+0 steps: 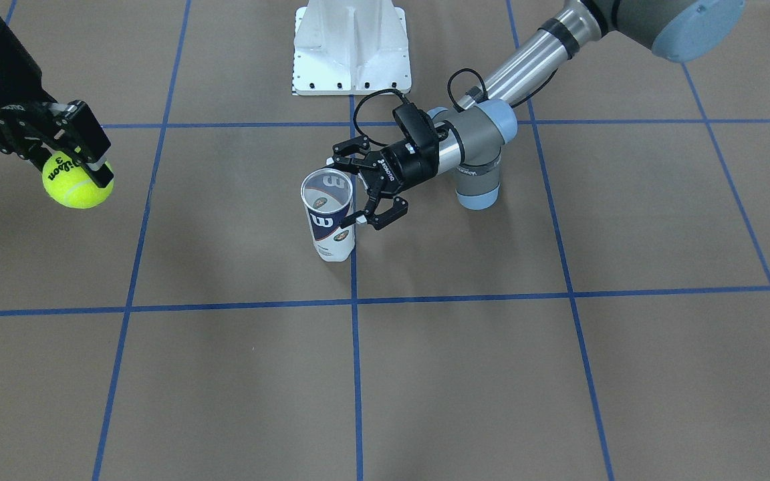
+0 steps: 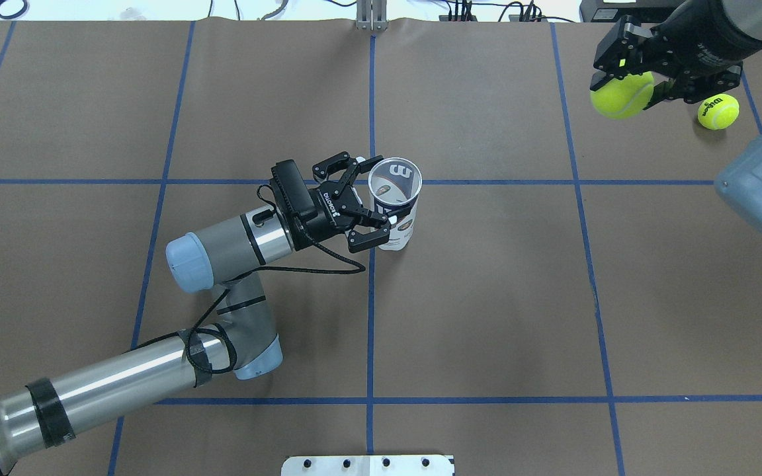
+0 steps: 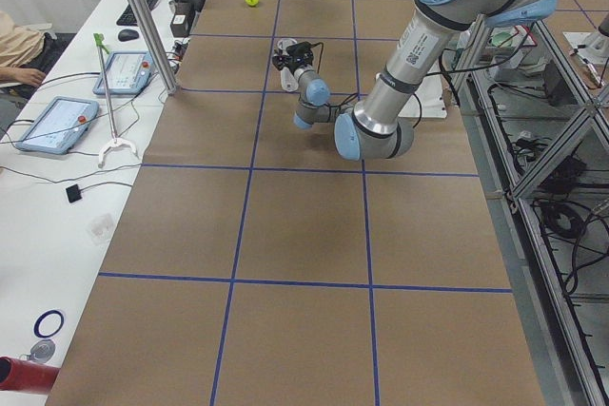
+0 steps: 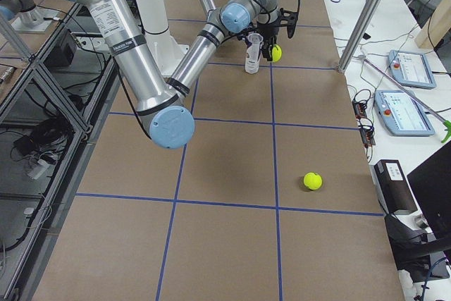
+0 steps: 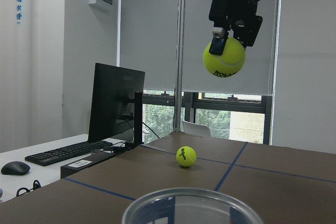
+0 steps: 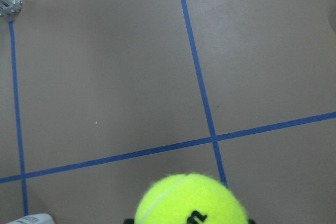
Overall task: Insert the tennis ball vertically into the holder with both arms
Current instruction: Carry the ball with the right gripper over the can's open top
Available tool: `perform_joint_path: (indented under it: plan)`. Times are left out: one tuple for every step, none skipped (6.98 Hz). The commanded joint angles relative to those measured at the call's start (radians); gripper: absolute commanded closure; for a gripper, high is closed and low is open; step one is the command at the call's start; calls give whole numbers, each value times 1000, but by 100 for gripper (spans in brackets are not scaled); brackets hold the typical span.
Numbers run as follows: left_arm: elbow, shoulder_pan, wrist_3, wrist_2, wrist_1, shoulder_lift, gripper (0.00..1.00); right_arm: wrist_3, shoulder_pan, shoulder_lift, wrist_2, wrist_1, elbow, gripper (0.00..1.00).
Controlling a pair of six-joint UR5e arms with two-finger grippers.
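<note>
Next, I release the tennis ball, now in the air beside the holder, with my right gripper at the open top of the holder [image 1: 326, 188], between the fingers of my left gripper.
The holder [image 1: 329, 215] [image 2: 395, 198] is a clear can with a navy and white label. It stands upright and open-topped near the table's middle. My left gripper [image 1: 345, 190] [image 2: 372, 197] is level with it and closed on it, one finger against each side of the can. The can's rim [image 5: 191, 206] fills the bottom of the left wrist view. My right gripper [image 1: 71, 170] [image 2: 622, 89] is shut on a neon yellow-green tennis ball [image 1: 78, 182] [image 2: 621, 96] [image 6: 191, 201]. It holds the ball [image 5: 224, 58] in the air, far off to the holder's side.
A second tennis ball [image 2: 718, 111] [image 4: 312, 181] [image 5: 186, 156] lies on the table beyond the right gripper. The white base bracket [image 1: 351, 47] stands at the robot's edge. A side desk carries tablets [image 3: 122, 71], and a monitor [image 5: 115, 103] stands past the far edge.
</note>
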Motion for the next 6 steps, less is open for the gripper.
perform_joint_path:
  plan:
    - [0, 9, 0, 0, 7, 0, 2, 95, -43, 92, 0, -43, -7, 100]
    - [0, 12, 0, 2, 7, 0, 2, 135, -68, 138, -2, -65, -10, 100]
    - [0, 12, 0, 2, 7, 0, 2, 166, -91, 170, -8, -79, -11, 100]
    - [0, 18, 0, 2, 9, 0, 2, 192, -112, 200, -14, -80, -29, 100]
    - [0, 19, 0, 2, 9, 0, 1, 238, -144, 250, -37, -80, -62, 100]
    - [0, 22, 0, 2, 9, 0, 1, 285, -192, 301, -86, -80, -102, 100]
